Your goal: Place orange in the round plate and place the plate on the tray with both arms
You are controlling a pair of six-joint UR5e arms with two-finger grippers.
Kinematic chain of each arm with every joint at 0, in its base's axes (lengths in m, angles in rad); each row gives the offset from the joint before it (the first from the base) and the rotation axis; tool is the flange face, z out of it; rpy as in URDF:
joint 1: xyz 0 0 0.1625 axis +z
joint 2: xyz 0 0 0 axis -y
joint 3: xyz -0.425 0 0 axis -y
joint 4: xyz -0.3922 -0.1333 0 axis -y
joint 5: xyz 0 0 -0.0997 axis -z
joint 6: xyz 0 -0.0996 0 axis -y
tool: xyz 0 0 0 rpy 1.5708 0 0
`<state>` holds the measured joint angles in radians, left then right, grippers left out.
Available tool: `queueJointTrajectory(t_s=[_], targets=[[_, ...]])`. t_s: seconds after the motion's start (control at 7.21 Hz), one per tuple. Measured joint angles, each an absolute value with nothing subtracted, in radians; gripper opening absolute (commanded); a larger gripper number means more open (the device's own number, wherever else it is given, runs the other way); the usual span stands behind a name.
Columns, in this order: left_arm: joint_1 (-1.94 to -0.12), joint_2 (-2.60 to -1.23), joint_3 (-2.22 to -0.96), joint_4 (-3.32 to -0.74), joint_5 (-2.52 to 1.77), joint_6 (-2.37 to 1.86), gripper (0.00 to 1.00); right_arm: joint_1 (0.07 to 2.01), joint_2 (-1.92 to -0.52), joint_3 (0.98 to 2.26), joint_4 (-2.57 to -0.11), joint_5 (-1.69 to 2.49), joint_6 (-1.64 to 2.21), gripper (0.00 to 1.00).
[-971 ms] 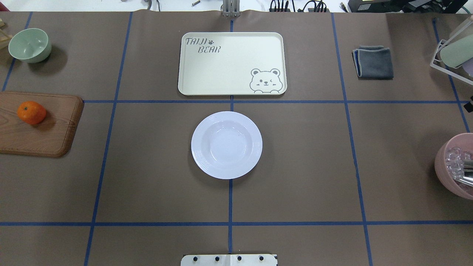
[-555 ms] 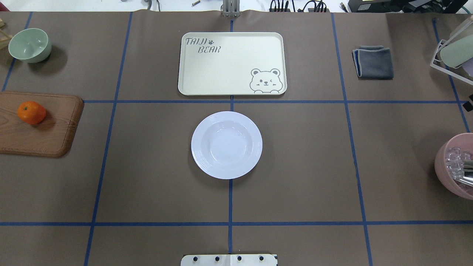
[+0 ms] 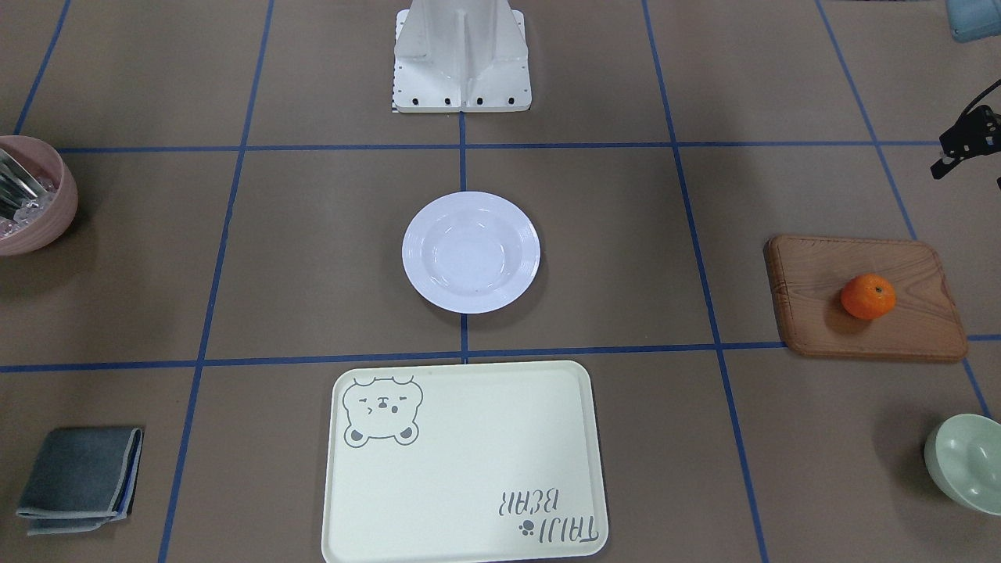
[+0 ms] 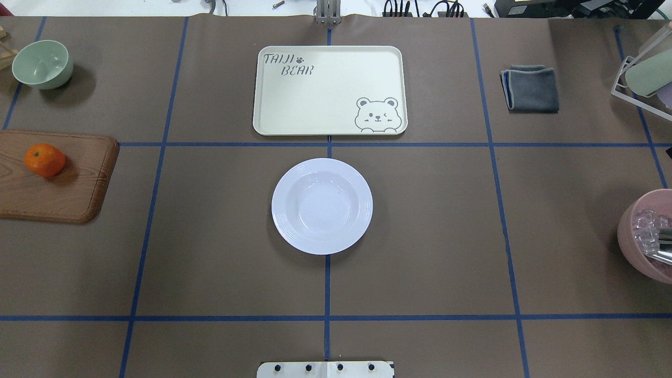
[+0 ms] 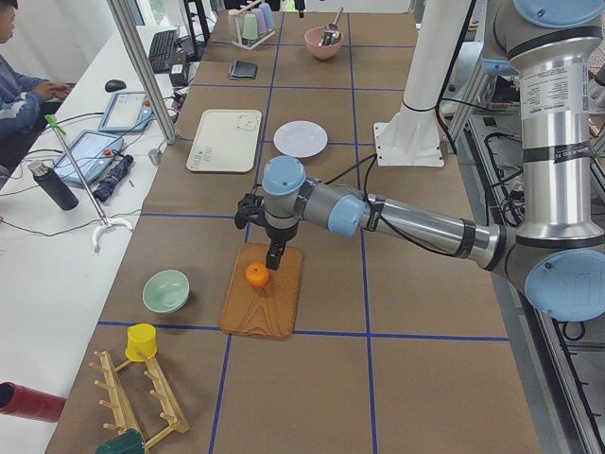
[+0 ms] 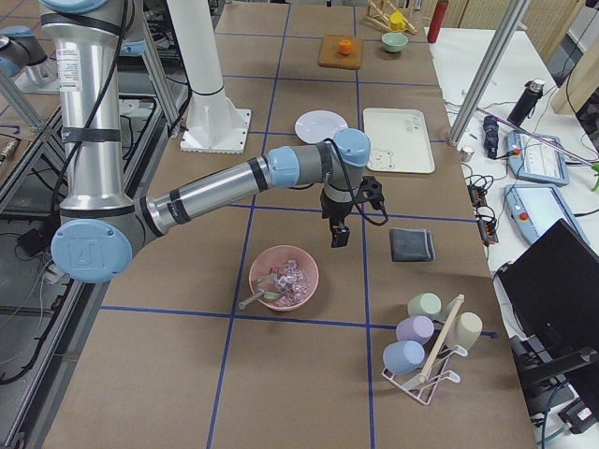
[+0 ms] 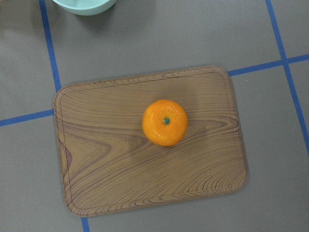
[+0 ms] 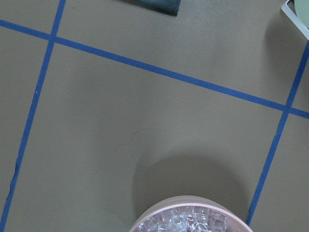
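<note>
The orange on the brown wooden board is next, and my left gripper should move down to it and close around the orange's middle [image 3: 868, 297] [image 7: 165, 123].
The orange [image 4: 45, 159] lies on a brown wooden board at the table's left; it sits centred in the left wrist view [image 7: 165, 122]. The white round plate [image 4: 322, 206] stands empty at the table's middle. Beyond it lies the cream tray [image 4: 329, 90] with the bear drawing, also empty. In the exterior left view my left gripper [image 5: 274, 257] hangs just above the orange; only a black edge of it shows in the front-facing view [image 3: 966, 145]. My right gripper [image 6: 337, 234] hovers over bare table between the pink bowl and the grey cloth. Both are wide open.
The wooden board [image 4: 63, 194] lies at the left edge, with a pale green bowl [image 4: 42, 64] behind it. A folded grey cloth [image 4: 530, 88] lies at the back right. A pink bowl [image 4: 632, 247] of ice and a cup rack [image 4: 643, 73] stand at the right edge.
A dark bit of the right gripper at the overhead view's right edge has slipped almost out of the frame. The orange, plate and tray have not moved.
</note>
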<state>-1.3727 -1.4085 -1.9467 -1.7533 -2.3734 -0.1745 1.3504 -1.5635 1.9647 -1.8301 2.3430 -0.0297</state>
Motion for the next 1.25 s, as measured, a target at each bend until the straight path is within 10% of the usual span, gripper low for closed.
queueJointTrajectory(t_s=[1.25], targets=[[-1.197,-1.636,-1.628,-1.846,-2.280,-0.267,0.98,1.315,-1.603,1.915,-1.608,2.384,-0.019,1.00]])
